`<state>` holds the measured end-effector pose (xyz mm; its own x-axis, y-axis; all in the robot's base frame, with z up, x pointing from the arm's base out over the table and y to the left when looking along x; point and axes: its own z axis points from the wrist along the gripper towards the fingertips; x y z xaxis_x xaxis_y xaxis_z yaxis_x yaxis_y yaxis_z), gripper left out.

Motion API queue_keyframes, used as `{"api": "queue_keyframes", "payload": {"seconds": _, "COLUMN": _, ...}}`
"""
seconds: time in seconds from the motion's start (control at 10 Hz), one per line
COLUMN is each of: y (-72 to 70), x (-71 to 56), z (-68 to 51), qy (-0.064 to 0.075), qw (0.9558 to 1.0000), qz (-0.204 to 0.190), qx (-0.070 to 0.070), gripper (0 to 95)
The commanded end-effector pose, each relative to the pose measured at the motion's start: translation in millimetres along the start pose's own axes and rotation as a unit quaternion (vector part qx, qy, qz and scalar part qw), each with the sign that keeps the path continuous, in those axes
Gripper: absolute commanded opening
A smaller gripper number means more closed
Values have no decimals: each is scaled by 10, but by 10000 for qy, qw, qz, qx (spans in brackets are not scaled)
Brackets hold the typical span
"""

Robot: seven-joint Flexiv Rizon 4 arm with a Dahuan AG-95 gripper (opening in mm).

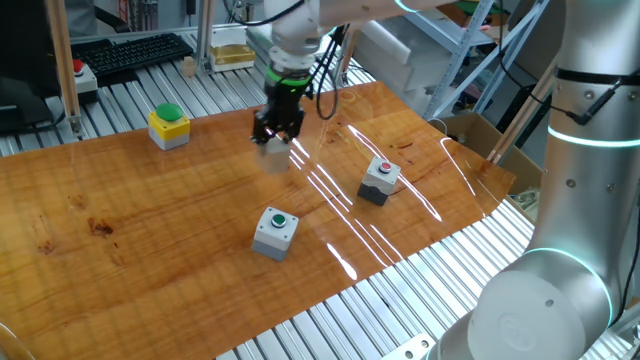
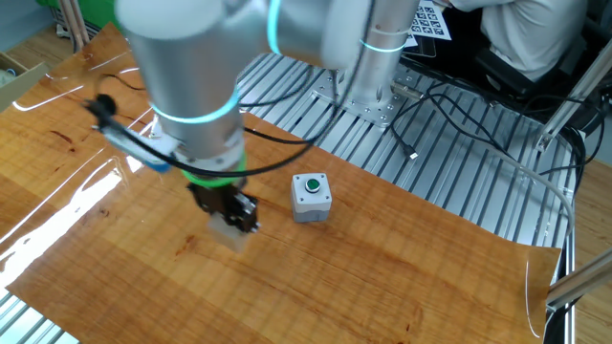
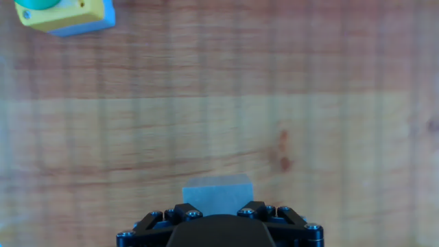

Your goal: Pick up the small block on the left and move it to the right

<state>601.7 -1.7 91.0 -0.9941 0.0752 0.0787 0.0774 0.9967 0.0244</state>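
My gripper is going to set the small block down on the wooden table (image 1: 238,193) between the yellow box and the green-button grey box.
The small block (image 3: 218,192) is a pale plain cube held between my gripper's fingers at the bottom of the hand view. My gripper (image 1: 276,140) is shut on it over the far middle of the wooden table. The block's lower part shows under the fingers in one fixed view (image 1: 274,151) and in the other fixed view (image 2: 229,234), where my gripper (image 2: 228,218) hangs just above the tabletop. I cannot tell whether the block touches the table.
A yellow box with a green dome button (image 1: 169,127) stands at the far left and shows in the hand view (image 3: 62,14). A grey box with a green button (image 1: 275,230) stands near the front. A grey box with a red button (image 1: 380,180) stands to the right.
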Motion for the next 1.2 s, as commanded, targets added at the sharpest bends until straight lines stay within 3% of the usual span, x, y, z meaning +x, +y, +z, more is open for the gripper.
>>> {"api": "queue_keyframes", "payload": {"seconds": 0.1, "y": 334, "x": 140, "z": 68, "qy": -114, "qw": 9993, "qz": 329, "qx": 168, "gripper": 0}}
{"api": "queue_keyframes", "payload": {"seconds": 0.4, "y": 581, "x": 215, "z": 142, "qy": -139, "qw": 9995, "qz": 231, "qx": 152, "gripper": 0}}
{"api": "queue_keyframes", "payload": {"seconds": 0.9, "y": 751, "x": 235, "z": 235, "qy": -173, "qw": 9995, "qz": 180, "qx": 173, "gripper": 0}}
{"api": "queue_keyframes", "payload": {"seconds": 1.2, "y": 757, "x": 219, "z": 294, "qy": -165, "qw": 9997, "qz": 125, "qx": 159, "gripper": 0}}
